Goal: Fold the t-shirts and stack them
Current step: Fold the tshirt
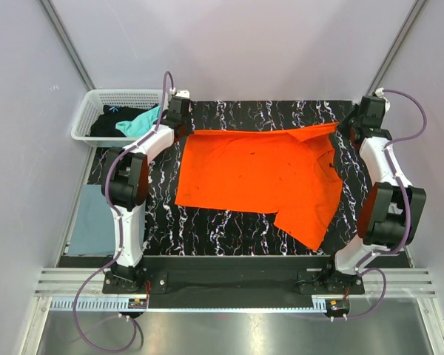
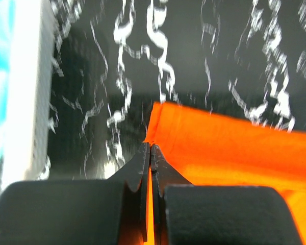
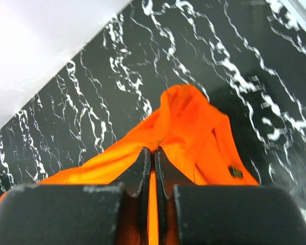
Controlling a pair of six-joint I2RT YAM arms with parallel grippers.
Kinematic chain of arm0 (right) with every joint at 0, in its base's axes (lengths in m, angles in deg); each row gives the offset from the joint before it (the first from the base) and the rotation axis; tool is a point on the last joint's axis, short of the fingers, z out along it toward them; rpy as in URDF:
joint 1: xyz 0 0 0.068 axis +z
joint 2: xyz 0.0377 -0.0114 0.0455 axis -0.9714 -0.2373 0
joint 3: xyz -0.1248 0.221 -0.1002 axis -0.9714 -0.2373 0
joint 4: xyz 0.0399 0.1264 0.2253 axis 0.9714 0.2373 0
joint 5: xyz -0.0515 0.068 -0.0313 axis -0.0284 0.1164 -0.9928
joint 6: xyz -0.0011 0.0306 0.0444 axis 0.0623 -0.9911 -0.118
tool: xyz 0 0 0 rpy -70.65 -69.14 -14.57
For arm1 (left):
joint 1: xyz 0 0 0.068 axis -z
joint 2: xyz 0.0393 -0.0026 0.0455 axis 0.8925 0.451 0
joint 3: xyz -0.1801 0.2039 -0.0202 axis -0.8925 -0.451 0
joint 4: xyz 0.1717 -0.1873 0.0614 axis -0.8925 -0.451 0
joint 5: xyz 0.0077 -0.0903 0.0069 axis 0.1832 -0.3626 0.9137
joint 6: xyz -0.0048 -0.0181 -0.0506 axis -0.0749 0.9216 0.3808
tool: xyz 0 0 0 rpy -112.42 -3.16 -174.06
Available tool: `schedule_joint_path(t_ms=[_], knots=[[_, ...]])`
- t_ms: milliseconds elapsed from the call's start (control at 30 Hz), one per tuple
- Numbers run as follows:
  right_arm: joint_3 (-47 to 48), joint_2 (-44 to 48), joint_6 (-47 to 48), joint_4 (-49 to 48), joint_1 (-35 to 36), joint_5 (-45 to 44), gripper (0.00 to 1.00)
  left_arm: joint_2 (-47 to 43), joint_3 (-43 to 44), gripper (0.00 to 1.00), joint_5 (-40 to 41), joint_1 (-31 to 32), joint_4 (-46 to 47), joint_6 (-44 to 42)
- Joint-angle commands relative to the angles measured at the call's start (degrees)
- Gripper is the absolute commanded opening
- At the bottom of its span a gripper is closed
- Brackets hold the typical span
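Next, I release my right gripper's pinched orange cloth, now held near the collar, on the t-shirt's own body, just inward of the small label (image 1: pixel 311 168).
A bright orange t-shirt (image 1: pixel 259 177) lies spread across the black marbled table, its far edge lifted. My left gripper (image 1: pixel 183 127) is shut on the shirt's far left corner (image 2: pixel 163 115), with cloth pinched between its jaws (image 2: pixel 151 153). At the far right, my right gripper (image 1: pixel 346 127) is shut on the orange cloth (image 3: pixel 186 120) near the collar, and a small label shows beside it. A teal t-shirt (image 1: pixel 138 123) and a black one (image 1: pixel 107 122) sit in the basket. A slate grey-blue t-shirt (image 1: pixel 92 220) lies flat at the table's left edge.
A white lattice basket (image 1: pixel 89 111) stands at the far left corner, its rim (image 2: pixel 25 92) close to my left gripper. The grey wall runs just beyond the table's far edge (image 3: pixel 51 46). Bare marbled table (image 1: pixel 222 233) shows in front of the shirt.
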Motion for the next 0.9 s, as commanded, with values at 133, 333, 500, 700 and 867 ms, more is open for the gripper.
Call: schedule_joint_path(t_ms=[133, 333, 500, 700, 867], knots=[[-0.8, 5.4, -5.0, 11.4, -0.1, -2.6, 0.0, -4.0, 3.0, 0.0, -2.4, -0.5, -11.7, 2.5], [-3.5, 7.5, -4.7, 16.2, -0.1, -2.1, 0.0, -4.8, 2.2, 0.0, -1.2, -0.6, -15.9, 2.9], [-6.7, 8.4, -3.8, 16.8, -0.1, -2.6, 0.0, -4.1, 2.0, 0.0, -1.7, -0.6, -17.0, 2.5], [-5.7, 5.8, -1.7, 17.3, -0.1, -4.5, 0.0, -2.6, 2.1, 0.0, -4.3, -0.5, -17.5, 3.8], [-4.6, 3.6, -0.4, 17.6, -0.2, -5.7, 0.0, -2.1, 2.2, 0.0, -5.8, -0.6, -17.5, 4.3]])
